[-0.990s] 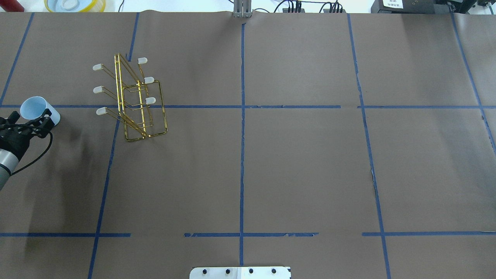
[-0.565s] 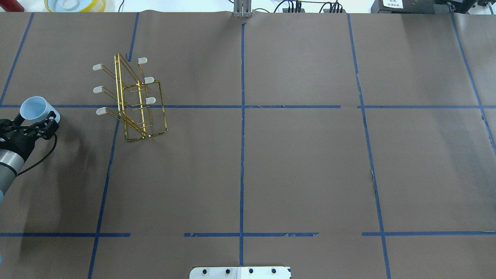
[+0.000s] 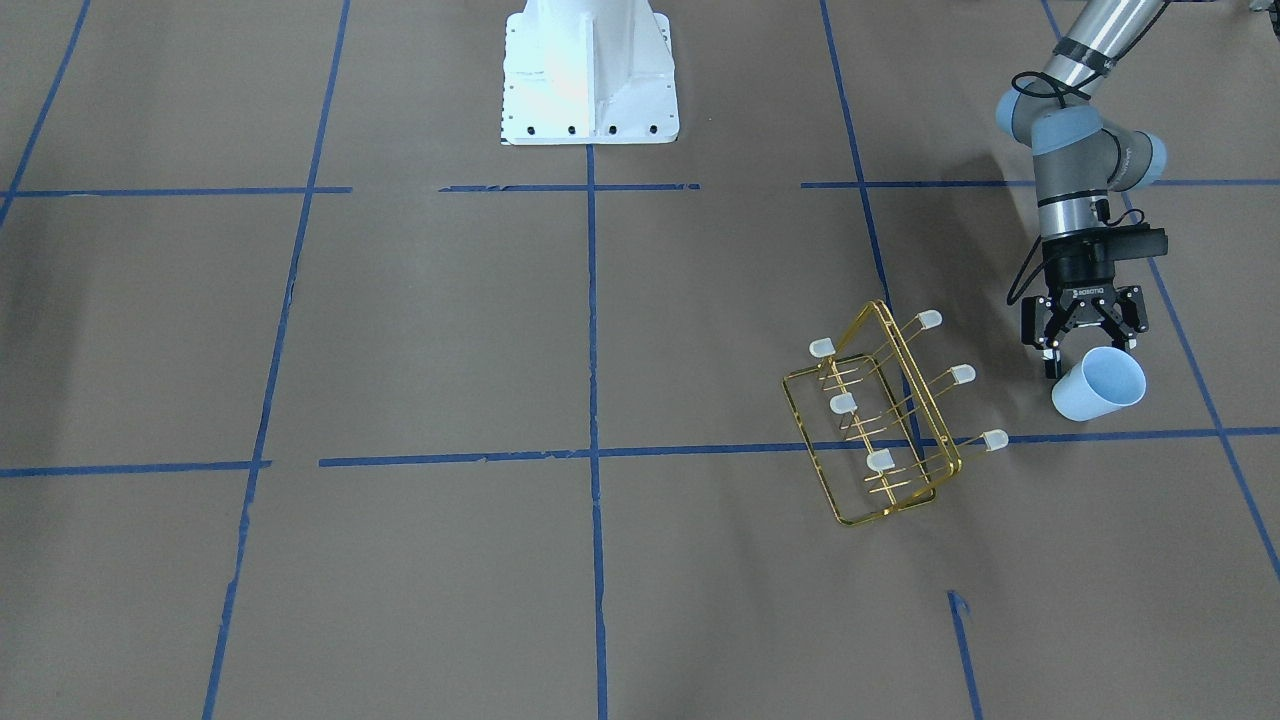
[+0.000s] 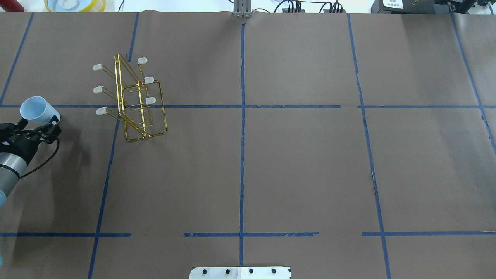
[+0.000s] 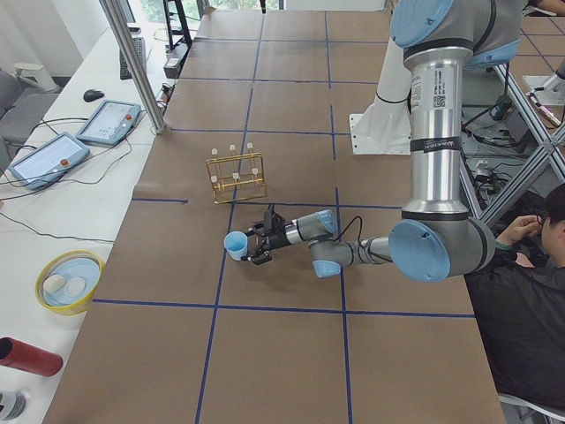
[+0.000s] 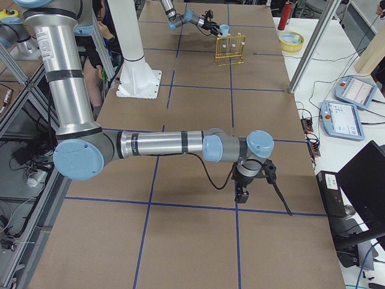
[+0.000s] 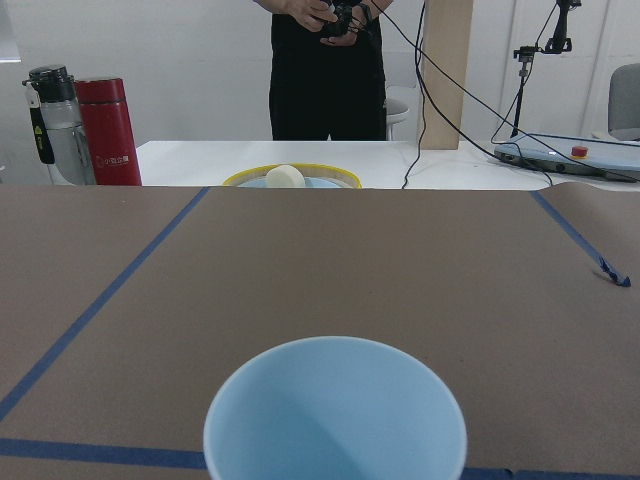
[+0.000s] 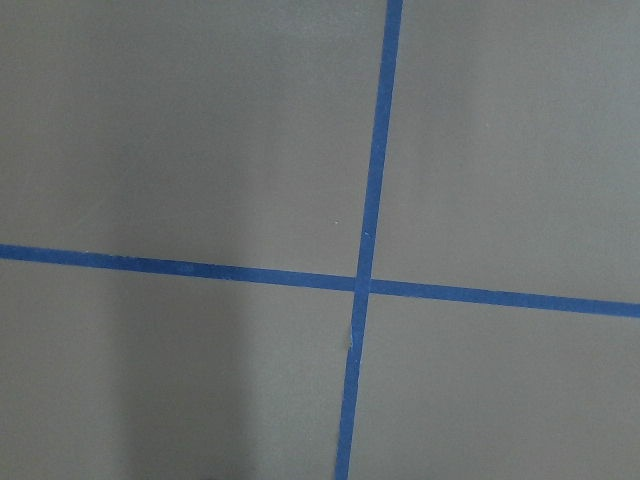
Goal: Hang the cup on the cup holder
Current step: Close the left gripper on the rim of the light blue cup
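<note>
The left gripper will move in next and close around the pale blue cup's body (image 3: pixel 1072 397), its fingers on opposite sides below the cup's rim.
The pale blue cup (image 4: pixel 37 110) stands upright, mouth up, at the table's far left; it also shows in the front view (image 3: pixel 1098 385) and fills the bottom of the left wrist view (image 7: pixel 335 415). My left gripper (image 4: pixel 38 127) is open, held low and level, its fingertips just short of the cup and not touching it (image 3: pixel 1085 345). The gold wire cup holder (image 4: pixel 135 100) stands to the cup's right with its capped prongs bare (image 3: pixel 880 430). My right gripper (image 6: pixel 242 194) hangs over bare table at the far right end; I cannot tell whether it is open or shut.
The white robot base (image 3: pixel 588 70) sits at the table's near-robot edge. A yellow bowl (image 4: pixel 75 4) and a red bottle (image 7: pixel 105 118) stand beyond the far edge. A person (image 5: pixel 530 291) sits beside the robot. The right wrist view shows only a blue tape cross (image 8: pixel 360 283).
My left gripper has come straight down a little. The cup and the holder have not moved.
</note>
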